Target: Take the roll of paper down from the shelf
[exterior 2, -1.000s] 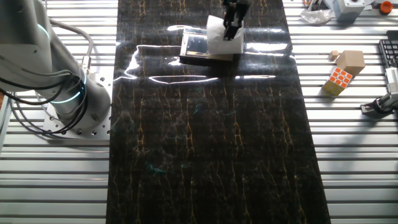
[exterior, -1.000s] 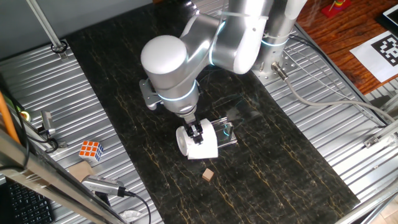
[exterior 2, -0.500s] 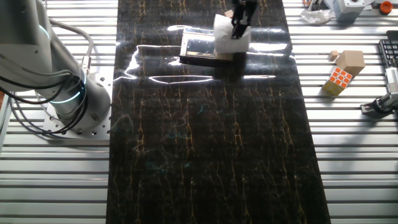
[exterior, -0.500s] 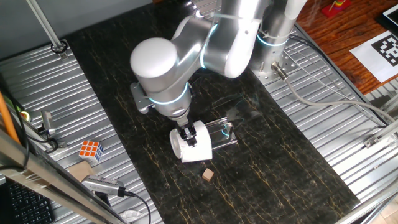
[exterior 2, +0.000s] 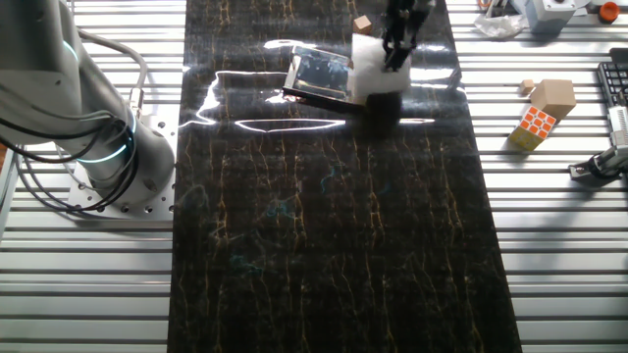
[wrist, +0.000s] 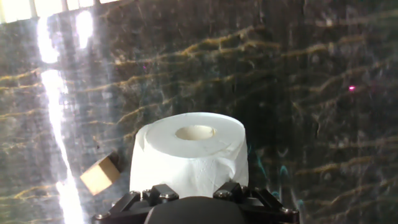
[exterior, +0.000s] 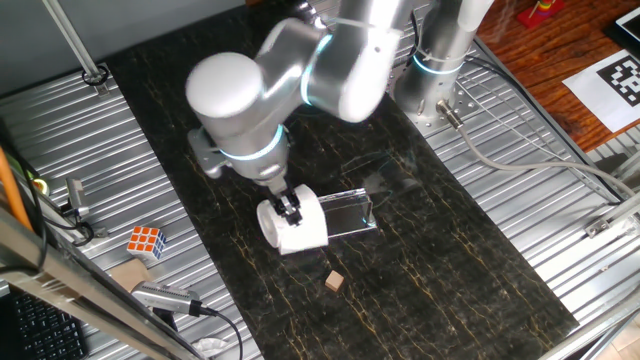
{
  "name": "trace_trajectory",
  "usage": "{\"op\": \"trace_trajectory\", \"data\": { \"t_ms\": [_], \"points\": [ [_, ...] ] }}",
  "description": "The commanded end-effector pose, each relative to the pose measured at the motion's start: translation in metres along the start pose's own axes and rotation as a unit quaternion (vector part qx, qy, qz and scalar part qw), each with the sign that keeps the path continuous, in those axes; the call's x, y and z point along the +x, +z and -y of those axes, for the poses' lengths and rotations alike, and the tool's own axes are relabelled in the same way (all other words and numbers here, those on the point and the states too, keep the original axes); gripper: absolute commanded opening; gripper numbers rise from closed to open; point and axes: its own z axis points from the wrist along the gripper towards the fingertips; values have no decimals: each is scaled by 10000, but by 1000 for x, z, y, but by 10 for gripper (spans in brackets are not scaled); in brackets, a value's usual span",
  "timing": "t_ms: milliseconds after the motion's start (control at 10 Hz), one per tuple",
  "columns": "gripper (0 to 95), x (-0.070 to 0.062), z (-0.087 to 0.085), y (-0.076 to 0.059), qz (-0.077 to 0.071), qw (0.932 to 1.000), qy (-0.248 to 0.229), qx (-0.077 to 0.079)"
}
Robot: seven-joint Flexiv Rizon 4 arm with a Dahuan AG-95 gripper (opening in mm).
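The roll of paper will go down from my gripper onto the dark tabletop [exterior: 276, 222] next to the end of the shelf that faces the Rubik's cube.
The white roll of paper [exterior: 297, 229] is clamped in my gripper [exterior: 289, 207], which is shut on it. The roll sits just off the left end of the clear plastic shelf [exterior: 347, 212], over the dark tabletop. The shelf top is bare. In the other fixed view the roll [exterior 2: 370, 71] hangs beside the shelf [exterior 2: 318, 73] under the gripper [exterior 2: 396, 44], with its shadow on the table below. In the hand view the roll [wrist: 189, 155] fills the middle, core hole facing up, held between my fingers [wrist: 159, 193].
A small tan wooden cube [exterior: 335, 282] lies on the tabletop near the roll; it also shows in the hand view [wrist: 100, 175]. A Rubik's cube [exterior: 146, 240] and a cardboard box [exterior 2: 552, 95] sit on the metal side rails. The arm's base [exterior 2: 108, 147] stands at the table's edge.
My gripper has carried the roll sideways off the shelf top, away from the arm's base. The shelf is left bare and has been turned slightly.
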Motion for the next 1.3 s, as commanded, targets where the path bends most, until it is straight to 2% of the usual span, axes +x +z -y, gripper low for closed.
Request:
{"op": "trace_trajectory", "data": {
  "t_ms": [100,700,800,900,1000,1100,1200,1300],
  "points": [
    [0,-5,3,0,19,10000,-57,-4],
    [0,-17,30,3,62,9987,-511,-5],
    [190,-17,31,4,64,9982,-597,-6],
    [190,-17,31,4,66,9978,-655,-10],
    [570,-18,31,4,70,9971,-759,-19],
    [570,-18,31,4,73,9967,-814,-16],
    [760,-18,31,4,79,9962,-864,-13],
    [760,-18,31,3,78,9961,-874,-14]
  ]
}}
